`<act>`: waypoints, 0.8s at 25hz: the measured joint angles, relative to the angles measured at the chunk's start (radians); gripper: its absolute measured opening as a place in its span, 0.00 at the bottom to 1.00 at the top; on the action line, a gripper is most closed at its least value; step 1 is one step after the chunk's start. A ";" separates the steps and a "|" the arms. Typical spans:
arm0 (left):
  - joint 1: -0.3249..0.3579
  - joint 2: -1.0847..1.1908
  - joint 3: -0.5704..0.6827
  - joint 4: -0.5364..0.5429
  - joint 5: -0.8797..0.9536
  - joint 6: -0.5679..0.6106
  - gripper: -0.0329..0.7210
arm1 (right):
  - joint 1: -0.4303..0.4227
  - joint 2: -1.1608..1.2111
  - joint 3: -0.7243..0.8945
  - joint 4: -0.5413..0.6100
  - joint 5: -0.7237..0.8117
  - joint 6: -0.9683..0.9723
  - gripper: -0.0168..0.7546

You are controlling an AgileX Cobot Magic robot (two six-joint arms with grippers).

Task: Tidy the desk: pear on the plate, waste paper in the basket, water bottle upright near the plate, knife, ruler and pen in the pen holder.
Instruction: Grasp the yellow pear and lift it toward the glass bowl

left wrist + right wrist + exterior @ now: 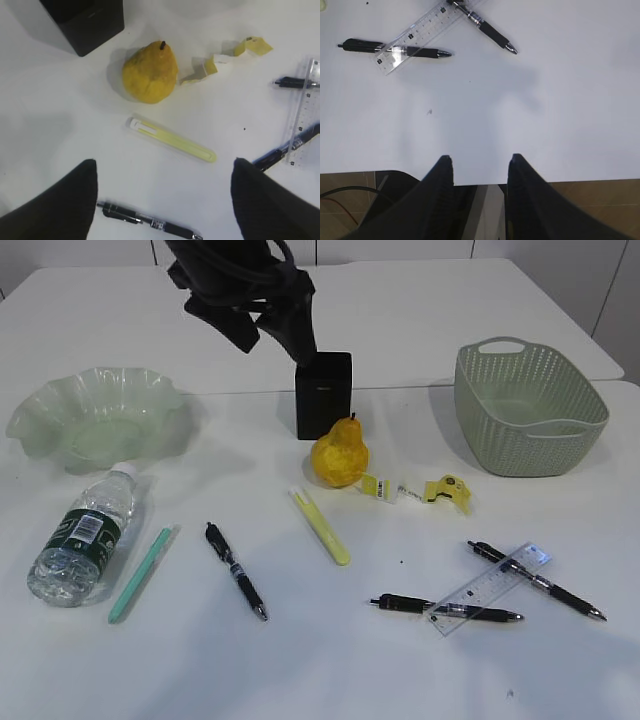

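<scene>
The yellow pear should be next for my left gripper, which should go to it and close on the pear's narrow top (346, 432) (160, 54), just below its stem.
The yellow pear (339, 458) (150, 72) stands on the white desk (330, 660) in front of the black pen holder (323, 393) (85, 22). Yellow and white waste paper (445, 490) (252, 46) lies to its right. A yellow knife (320, 525) (172, 140) lies in front of the pear. The water bottle (85, 535) lies on its side below the wavy plate (98, 420). The ruler (490, 588) (417, 35) rests across black pens (535, 580). My left gripper (268, 328) (165, 165) is open and empty, high beside the holder. My right gripper (480, 159) is open over the desk's front edge.
The grey-green basket (528, 405) stands at the back right. A teal stick-shaped item (140, 573) and a black pen (236, 570) (150, 222) lie at the front left. Another black pen (445, 608) (395, 49) lies under the ruler.
</scene>
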 joint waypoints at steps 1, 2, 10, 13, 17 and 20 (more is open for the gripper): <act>0.000 0.017 -0.018 -0.010 0.000 -0.004 0.83 | 0.000 0.000 0.000 0.000 0.000 -0.002 0.41; 0.000 0.033 -0.036 -0.017 0.000 -0.008 0.83 | 0.000 0.000 0.000 0.000 0.000 -0.004 0.41; 0.000 0.168 -0.149 -0.057 0.000 -0.019 0.83 | 0.000 0.000 0.000 0.000 -0.004 -0.012 0.41; 0.000 0.202 -0.168 -0.060 0.000 -0.019 0.83 | 0.000 0.000 0.000 0.000 -0.008 -0.012 0.41; 0.000 0.249 -0.185 -0.060 0.000 -0.019 0.83 | 0.000 0.000 0.000 0.000 -0.021 -0.014 0.41; -0.001 0.275 -0.188 -0.058 -0.019 -0.019 0.83 | 0.000 0.000 0.000 0.000 -0.035 -0.016 0.41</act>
